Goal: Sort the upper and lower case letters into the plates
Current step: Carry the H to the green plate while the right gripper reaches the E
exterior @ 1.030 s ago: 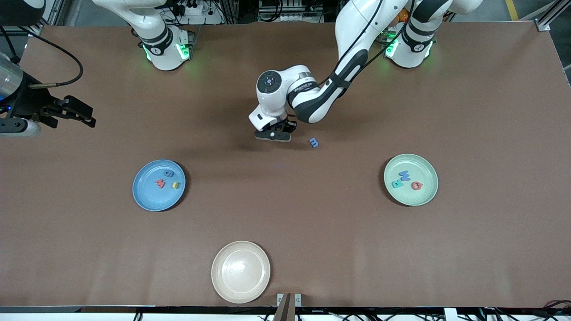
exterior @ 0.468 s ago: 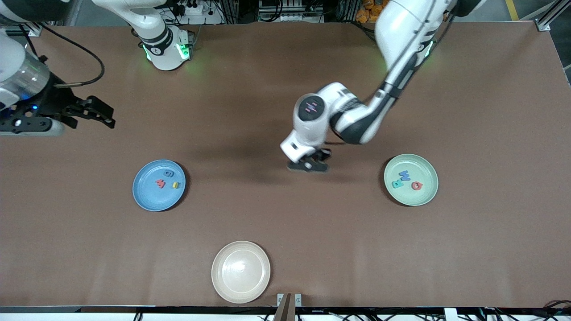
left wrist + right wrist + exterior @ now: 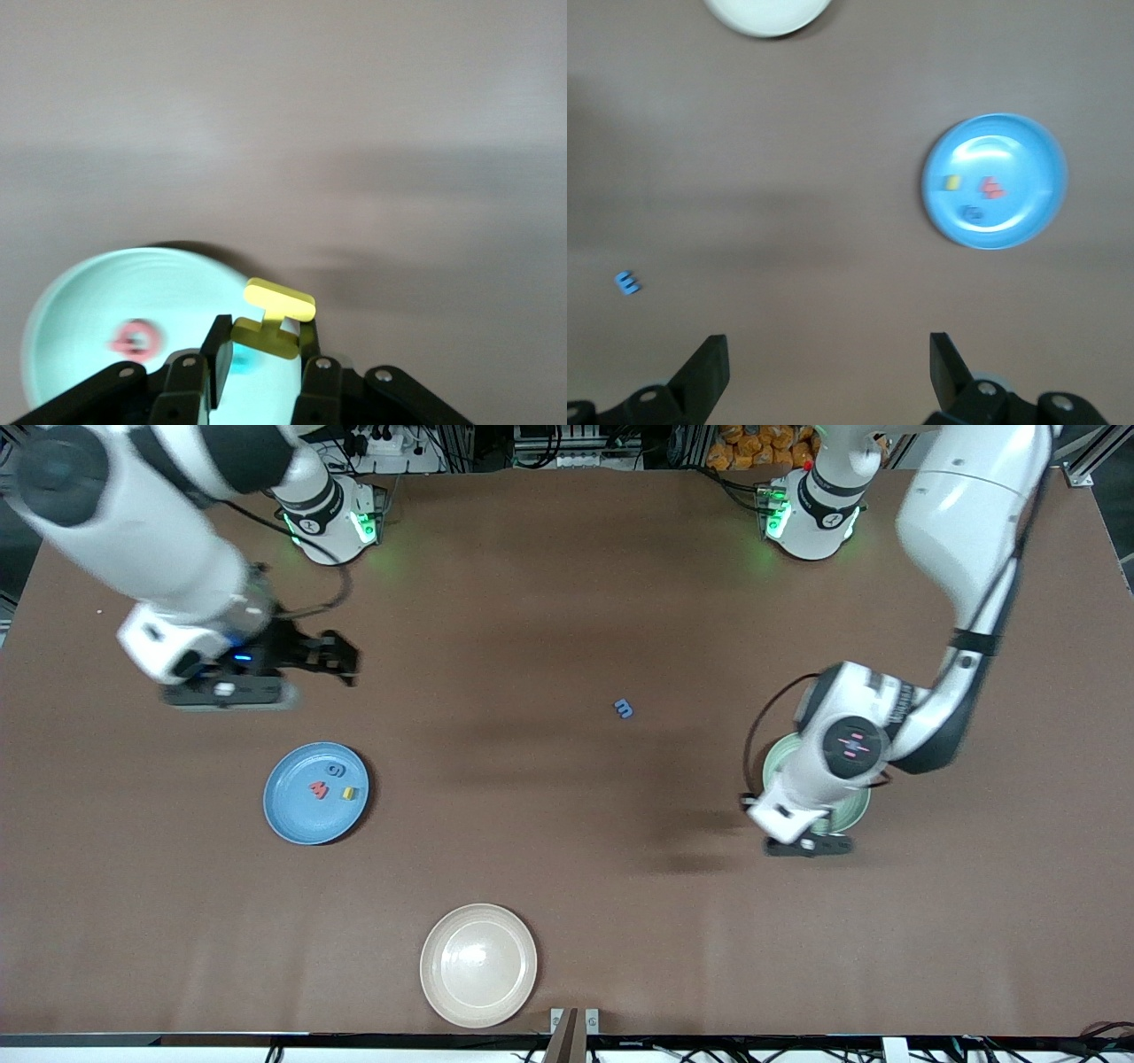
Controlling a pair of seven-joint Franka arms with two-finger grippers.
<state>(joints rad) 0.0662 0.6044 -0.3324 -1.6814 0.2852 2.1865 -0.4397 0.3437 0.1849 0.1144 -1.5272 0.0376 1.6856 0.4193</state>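
The robot's left gripper will release the yellow H, now hanging beside the plate on the right arm's side, inside the mint green plate's rim (image 3: 819, 755), toward the base of the left arm.
My left gripper (image 3: 811, 846) is shut on the yellow H (image 3: 275, 319) and hangs by the near left rim of the mint green plate (image 3: 856, 811). The left wrist view shows the plate (image 3: 89, 310) with the red Q (image 3: 135, 339) and a bit of the teal R (image 3: 241, 361); the blue M is hidden. My right gripper (image 3: 341, 657) is open and empty (image 3: 826, 354) over bare table, above the blue plate (image 3: 288, 815). That plate holds the red w (image 3: 318, 789), blue g (image 3: 335, 770) and yellow u (image 3: 349, 792). The blue m (image 3: 624, 708) lies on the table's middle.
A cream-white plate (image 3: 478, 965) stands empty near the table's front edge, also in the right wrist view (image 3: 766, 13). The left arm's wrist covers most of the mint plate in the front view.
My left arm has carried the yellow H from the table's middle to the mint plate. My right arm has swung in from the table's end toward the blue plate.
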